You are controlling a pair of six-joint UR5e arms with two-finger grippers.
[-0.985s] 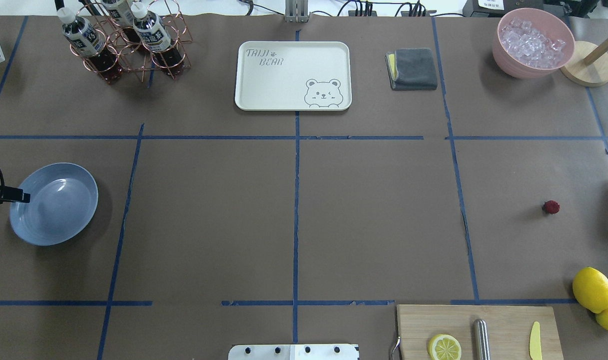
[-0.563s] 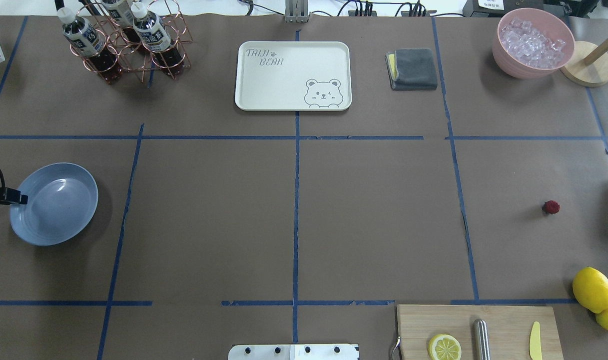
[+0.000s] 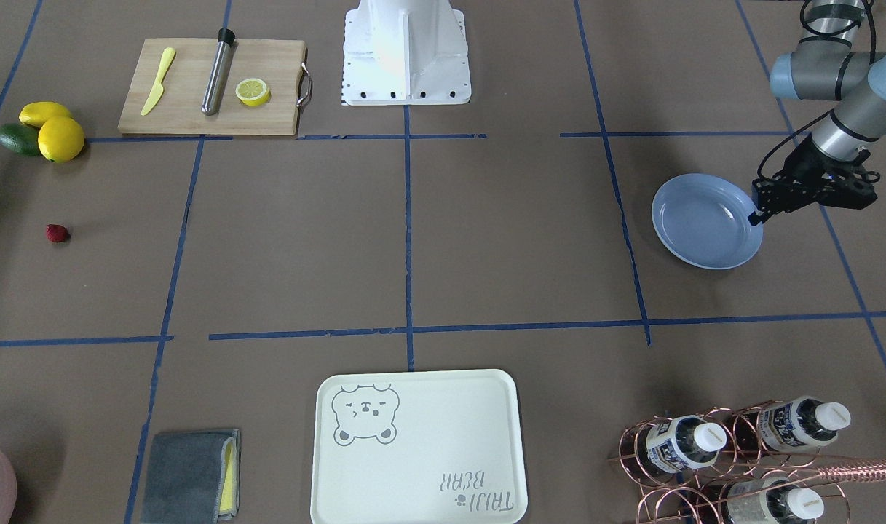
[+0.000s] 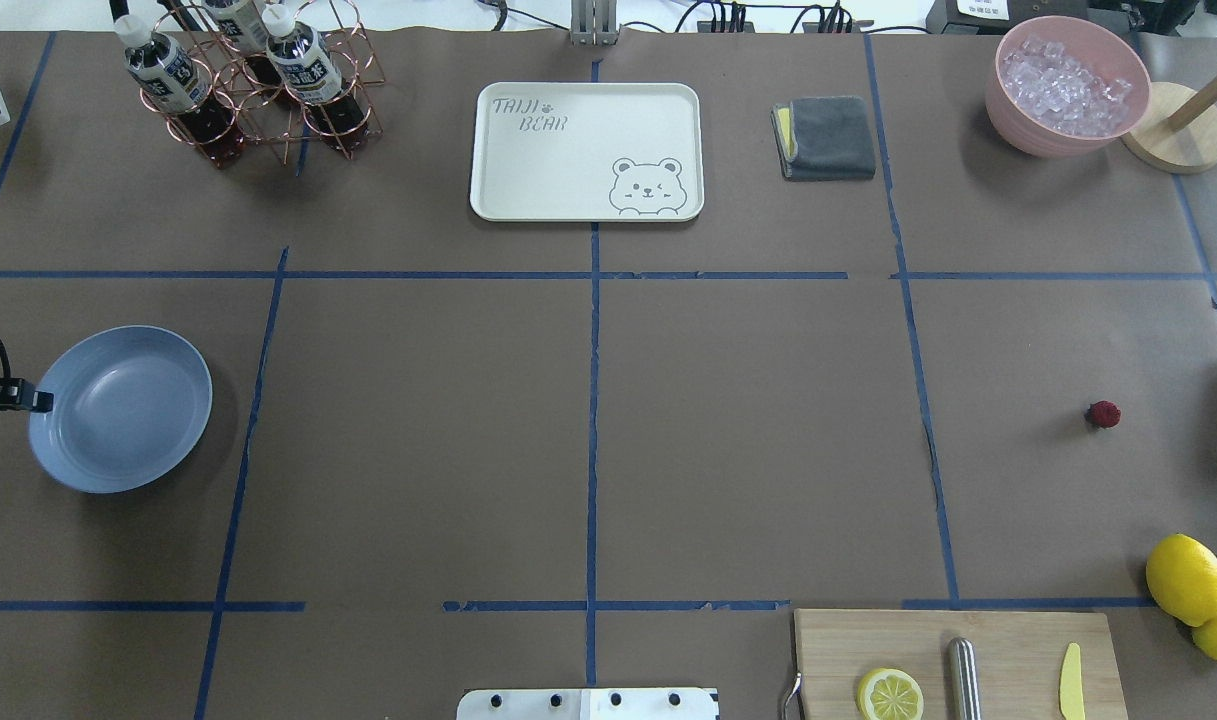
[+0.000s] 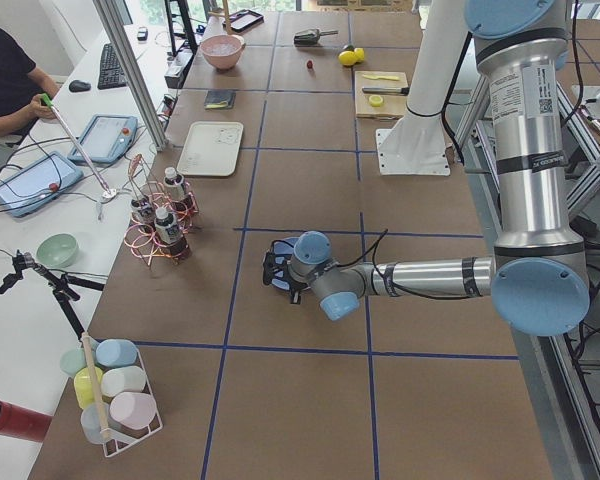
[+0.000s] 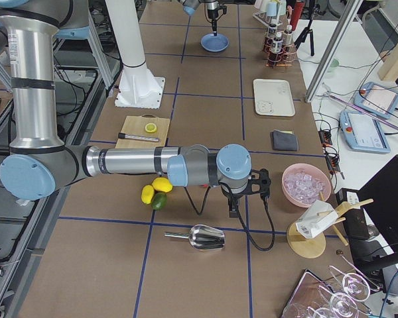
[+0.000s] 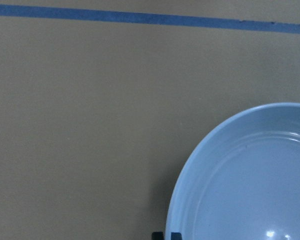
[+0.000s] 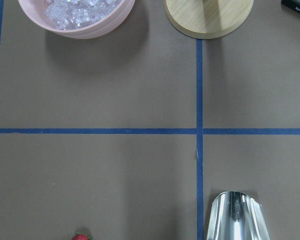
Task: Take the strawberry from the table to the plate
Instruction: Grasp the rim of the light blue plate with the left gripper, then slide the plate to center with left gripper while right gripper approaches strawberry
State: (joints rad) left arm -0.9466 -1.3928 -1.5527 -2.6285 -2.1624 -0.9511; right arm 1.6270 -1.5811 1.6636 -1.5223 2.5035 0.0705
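Note:
The robot's left gripper will release the light-blue plate on the blue line [image 3: 407, 213] between the white stand and the bear tray.
The strawberry [image 4: 1103, 414] is a tiny dark-red berry lying alone on the brown table [image 4: 748, 440], far right in the overhead view and far left in the front view [image 3: 57, 233]. It also peeks in at the bottom edge of the right wrist view [image 8: 81, 236]. The light-blue plate [image 4: 128, 420] lies flat at the table's left end. My left gripper [image 4: 38, 400] reaches in from the left edge, its thin fingers closed over the plate's near rim [image 3: 757, 216]. My right gripper [image 6: 233, 213] shows only in the right side view, hanging high above the table, wide open.
Two lemons [image 4: 1185, 578] and an avocado sit near the strawberry, beside a cutting board [image 4: 1008, 640] with a lemon half, a steel rod and a yellow knife. A metal scoop [image 8: 235, 215], a pink ice bowl [image 4: 1068, 85], a bear tray [image 4: 586, 150], a grey cloth [image 4: 828, 137] and a bottle rack [image 4: 248, 80] stand around.
The plate has shifted a little to the right in the overhead view, while the left gripper's tip drew slightly back to the left. The strawberry has not moved.

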